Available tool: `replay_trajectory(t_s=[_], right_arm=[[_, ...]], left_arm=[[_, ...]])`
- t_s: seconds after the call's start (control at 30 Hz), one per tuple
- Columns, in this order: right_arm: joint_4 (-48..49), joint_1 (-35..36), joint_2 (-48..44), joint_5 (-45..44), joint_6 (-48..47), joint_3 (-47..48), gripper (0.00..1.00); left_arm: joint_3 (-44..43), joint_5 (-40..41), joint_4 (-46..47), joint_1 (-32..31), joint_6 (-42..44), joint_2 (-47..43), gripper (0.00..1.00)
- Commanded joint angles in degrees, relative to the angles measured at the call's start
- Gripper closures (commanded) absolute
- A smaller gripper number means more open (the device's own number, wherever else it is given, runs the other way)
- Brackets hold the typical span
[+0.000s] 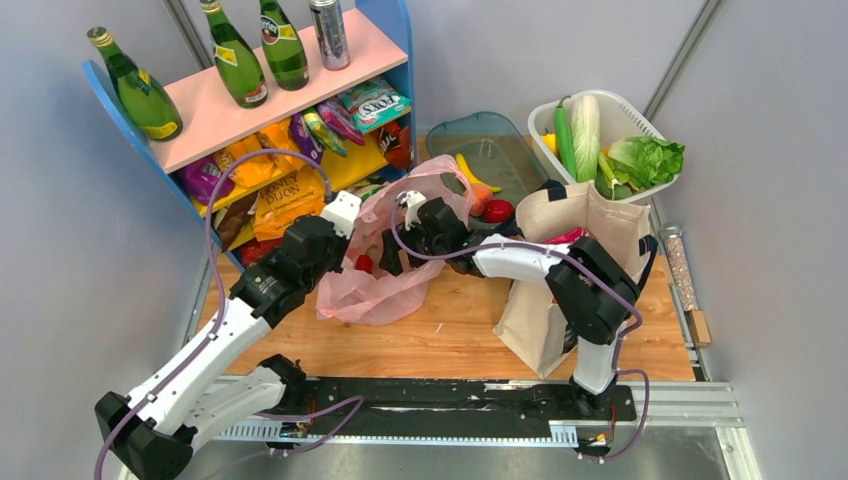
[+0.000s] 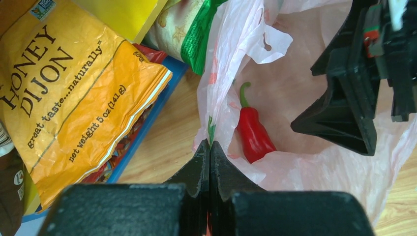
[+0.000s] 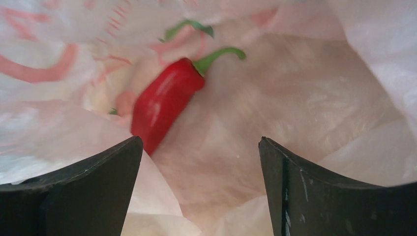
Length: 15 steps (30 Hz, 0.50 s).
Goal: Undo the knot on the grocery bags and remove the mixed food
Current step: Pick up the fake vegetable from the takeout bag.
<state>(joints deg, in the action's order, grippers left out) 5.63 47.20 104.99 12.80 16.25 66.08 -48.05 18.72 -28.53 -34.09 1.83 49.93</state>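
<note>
A fold of the pink plastic bag covers the red pepper's tip, so my left gripper should open and retake the bag's rim (image 2: 233, 64) beside the handle to spread the bag's opening.
The pink plastic bag (image 1: 375, 290) lies on the wooden table with its mouth wide open; the knot is not in view. My left gripper (image 2: 210, 145) is shut on the bag's near rim (image 2: 216, 98) and holds it up. My right gripper (image 3: 200, 142) is open and reaches inside the bag, with nothing between its fingers. Its black fingers (image 2: 344, 113) show in the left wrist view. A red pepper (image 3: 164, 101) with a green stem lies on the bag's floor just ahead of the left finger. The cream canvas tote (image 1: 600, 225) stands to the right.
A blue and pink shelf (image 1: 300, 100) at the back left holds green bottles (image 1: 240, 65) and snack packets, among them an orange one (image 2: 64, 98). A grey tray (image 1: 480, 135) holds a banana (image 1: 470, 172) and a red fruit (image 1: 497, 211). A white basket (image 1: 640, 125) holds greens.
</note>
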Motion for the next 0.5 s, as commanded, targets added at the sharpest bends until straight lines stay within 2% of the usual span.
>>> replay_trajectory(t_s=[0.0,0.13,0.33,0.47], right_arm=[[-6.34,0.35,1.27,-3.40,-0.43,1.62,0.11],[-10.39,0.35,-2.44,-6.84,0.45,-2.78,0.09],[-16.42,0.35,-9.32,-10.43,2.63,-8.46,0.07],[-17.51,0.55,-12.87,-8.48,5.98,-12.60,0.08]], left_arm=[[-1.00,0.21,1.37,0.19,0.43,-1.28,1.00],[-1.44,1.44,1.55,0.16,-0.12,-1.40,1.00],[-6.63,0.49,0.36,0.23,-1.46,0.77,1.00],[-8.28,-4.57,2.19,0.22,-0.10,1.74,1.00]])
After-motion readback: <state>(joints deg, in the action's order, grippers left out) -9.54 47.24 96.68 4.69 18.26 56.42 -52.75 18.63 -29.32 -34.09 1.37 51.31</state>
